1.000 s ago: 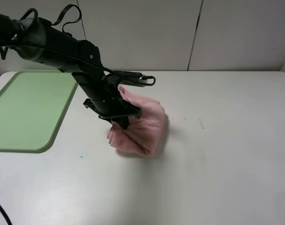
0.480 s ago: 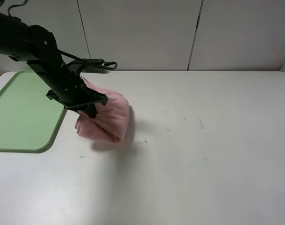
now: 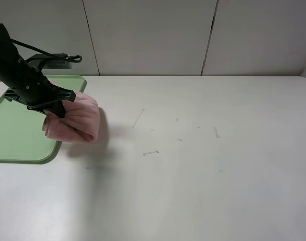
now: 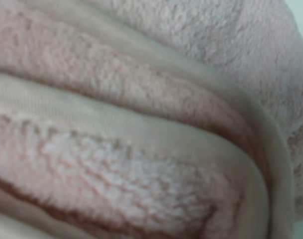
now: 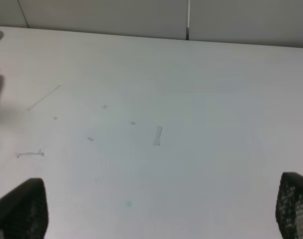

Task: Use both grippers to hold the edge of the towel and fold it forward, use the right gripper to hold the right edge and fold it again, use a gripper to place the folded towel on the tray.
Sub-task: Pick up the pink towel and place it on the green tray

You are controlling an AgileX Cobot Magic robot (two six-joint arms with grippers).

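The left gripper needs to release the folded pink towel on the near half of the light green tray (image 3: 21, 126). The towel now hangs over that tray's rim.
The folded pink towel (image 3: 76, 123) hangs bunched from my left gripper (image 3: 54, 107), which is shut on its top and holds it above the table, over the right rim of the light green tray (image 3: 17, 133). The left wrist view is filled by the towel (image 4: 156, 184) with its smooth hem (image 4: 91, 119) running across the folds; the fingers are hidden there. My right gripper (image 5: 158, 219) is open and empty, its black fingertips (image 5: 22, 209) wide apart over bare table. It is out of the exterior high view.
The white table (image 3: 203, 165) carries small scuffs and bits of tape (image 3: 150, 152) near its middle. A pale panelled wall (image 3: 153, 35) stands behind the table's far edge. The tray lies at the far left of the table.
My left gripper has carried the towel leftwards from the table's middle to the tray's right rim. The towel hangs in the same bunched shape.
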